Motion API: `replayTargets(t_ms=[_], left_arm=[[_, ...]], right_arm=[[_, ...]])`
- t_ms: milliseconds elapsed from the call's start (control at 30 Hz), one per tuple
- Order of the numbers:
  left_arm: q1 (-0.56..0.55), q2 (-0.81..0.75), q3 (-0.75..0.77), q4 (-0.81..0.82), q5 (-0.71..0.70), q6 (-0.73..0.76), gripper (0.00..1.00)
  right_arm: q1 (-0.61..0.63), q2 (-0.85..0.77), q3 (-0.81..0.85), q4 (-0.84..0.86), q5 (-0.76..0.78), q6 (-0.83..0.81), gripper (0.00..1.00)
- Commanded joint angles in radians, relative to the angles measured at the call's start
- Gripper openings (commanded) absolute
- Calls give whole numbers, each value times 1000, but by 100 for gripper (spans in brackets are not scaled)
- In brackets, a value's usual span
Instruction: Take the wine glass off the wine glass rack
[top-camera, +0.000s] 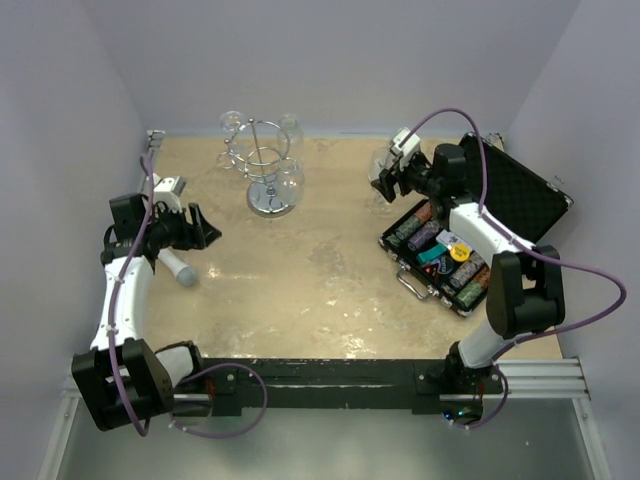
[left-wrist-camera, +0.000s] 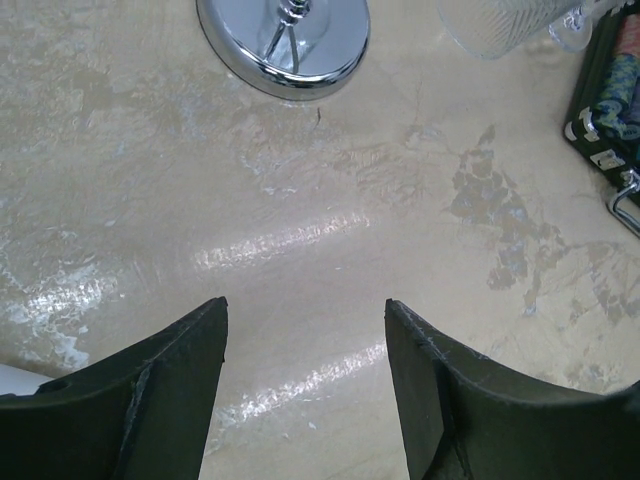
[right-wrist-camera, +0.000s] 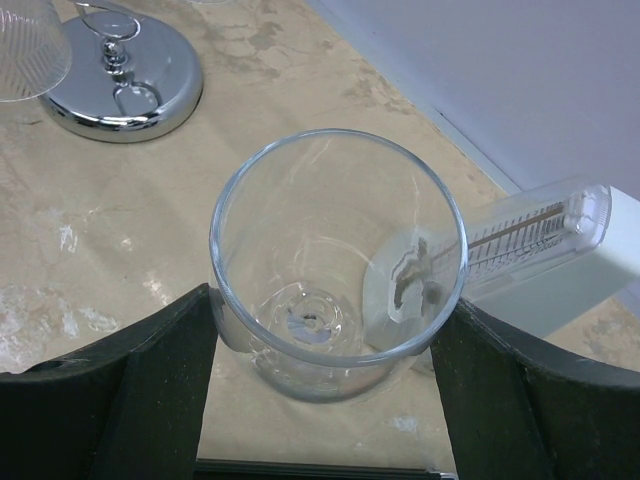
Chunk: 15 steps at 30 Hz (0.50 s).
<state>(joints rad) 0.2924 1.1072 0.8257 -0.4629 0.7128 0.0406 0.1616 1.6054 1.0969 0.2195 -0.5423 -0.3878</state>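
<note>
Next, my right gripper puts the wine glass down on the table (top-camera: 389, 212) (right-wrist-camera: 315, 425) between the white device and the black case.
The wine glass (right-wrist-camera: 335, 270) is clear and upright, its mouth facing the right wrist camera. My right gripper (right-wrist-camera: 325, 305) is shut on it, one black finger pressed to each side of the bowl. In the top view the wine glass (top-camera: 383, 170) and my right gripper (top-camera: 386, 186) are well to the right of the wine glass rack (top-camera: 265, 165), apart from it. The rack's shiny round base (right-wrist-camera: 125, 85) stands at the far left in the right wrist view. My left gripper (left-wrist-camera: 305, 305) is open over bare table, nothing between its fingers, short of the rack base (left-wrist-camera: 285, 40).
Other glasses still hang on the rack (top-camera: 288, 180), one of them ribbed (left-wrist-camera: 500, 25). An open black case of poker chips (top-camera: 450, 255) lies under the right arm. A white device with a scale (right-wrist-camera: 545, 260) sits just beside the held glass. A grey cylinder (top-camera: 180, 268) lies near the left arm.
</note>
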Motion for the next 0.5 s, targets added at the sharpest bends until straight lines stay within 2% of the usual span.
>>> replayTargets(t_ms=[0,467], left_arm=[[5,8,-7,102,-18,-102,68],[5,14,-23,145,-35,-148,68]], right_arm=[[-5,-25,-9,122,-10,17,57],[-31,-21,-81,147,4,6,58]])
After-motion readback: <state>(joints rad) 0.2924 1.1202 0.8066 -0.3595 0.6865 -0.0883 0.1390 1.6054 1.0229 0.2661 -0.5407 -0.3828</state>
